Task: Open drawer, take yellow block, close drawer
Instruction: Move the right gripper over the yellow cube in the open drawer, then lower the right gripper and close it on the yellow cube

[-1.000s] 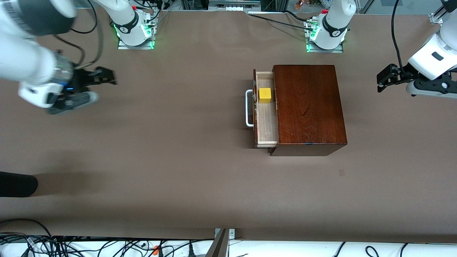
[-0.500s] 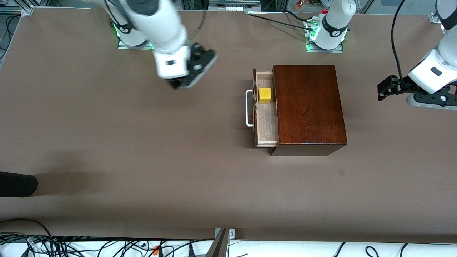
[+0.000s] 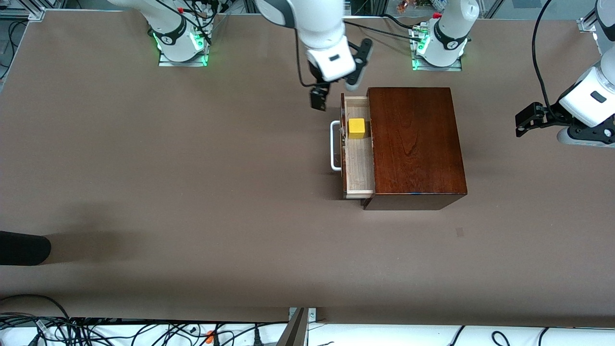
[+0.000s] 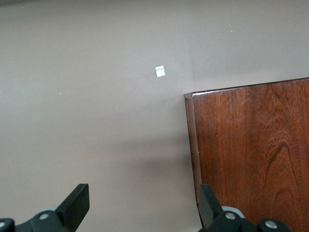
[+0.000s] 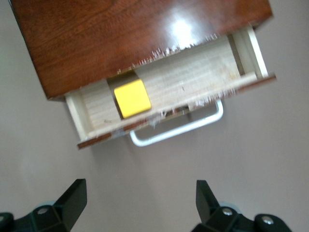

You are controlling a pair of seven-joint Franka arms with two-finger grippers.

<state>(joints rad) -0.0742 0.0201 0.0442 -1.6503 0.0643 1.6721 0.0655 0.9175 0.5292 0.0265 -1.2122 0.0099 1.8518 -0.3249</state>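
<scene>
I need to close my right gripper on the sides of the yellow block (image 3: pixel 357 129) (image 5: pixel 133 98) that face the ends of the open drawer.
The dark reddish-brown wooden box (image 3: pixel 415 144) stands mid-table. Its drawer (image 3: pixel 359 166) is pulled partly out, toward the right arm's end, showing its pale inside and white U-shaped handle (image 3: pixel 335 146). The yellow block (image 3: pixel 356 128) sits in the drawer near the end farther from the front camera. My right gripper (image 3: pixel 335 93) hangs open and empty over the table just off the drawer's front corner. The right wrist view shows my right gripper (image 5: pixel 140 199), the drawer (image 5: pixel 193 77), the block (image 5: pixel 131 98) and the handle (image 5: pixel 178 131). My left gripper (image 3: pixel 526 120) waits open and empty beside the box, toward the left arm's end.
The left wrist view shows my left gripper (image 4: pixel 143 208) over bare table by a box corner (image 4: pixel 251 145), with a small white speck (image 4: pixel 160 71) on the table. A black object (image 3: pixel 24 247) lies at the table's edge by the right arm's end. Cables (image 3: pixel 96 331) run along the near edge.
My right arm has swung from the right arm's end of the table across to the drawer's front corner. My left gripper has drifted slightly away from the box.
</scene>
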